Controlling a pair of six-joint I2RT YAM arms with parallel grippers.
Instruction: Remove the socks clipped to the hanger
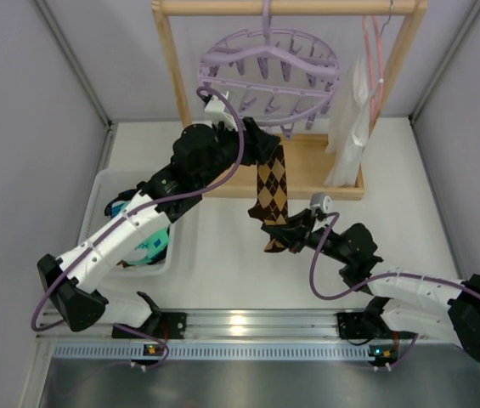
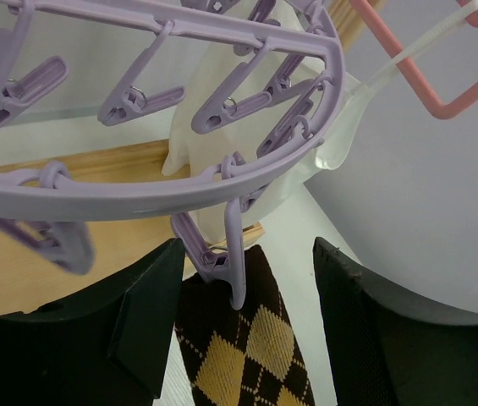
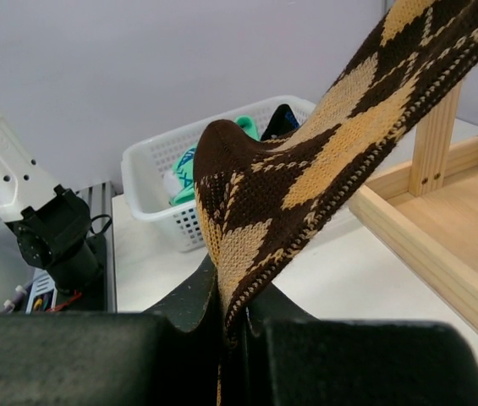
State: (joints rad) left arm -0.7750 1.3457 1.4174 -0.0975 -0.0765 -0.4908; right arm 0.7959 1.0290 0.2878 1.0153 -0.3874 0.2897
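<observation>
Next, my right gripper lets go of the diamond-check sock on top of the teal socks in the white mesh basket (image 1: 137,226) (image 3: 203,162).
The lavender ring hanger (image 1: 265,53) hangs from a wooden rack. One brown-black diamond-check sock (image 1: 273,183) is clipped to its near rim and slants down towards me. In the left wrist view a lavender peg (image 2: 226,254) grips the top of the sock (image 2: 251,338). My left gripper (image 2: 243,317) is open, one finger on each side of that peg without touching it. My right gripper (image 1: 284,236) is shut on the sock's lower end (image 3: 306,144), which is pulled taut between rack and fingers. Other socks, teal and dark (image 3: 222,144), lie in the basket.
A white mesh basket (image 1: 95,200) stands at the left beside the left arm. The rack's wooden tray base (image 1: 324,174) lies under the hanger. A pink wire hanger (image 1: 374,59) with a white cloth (image 1: 354,127) hangs at the right of the rack.
</observation>
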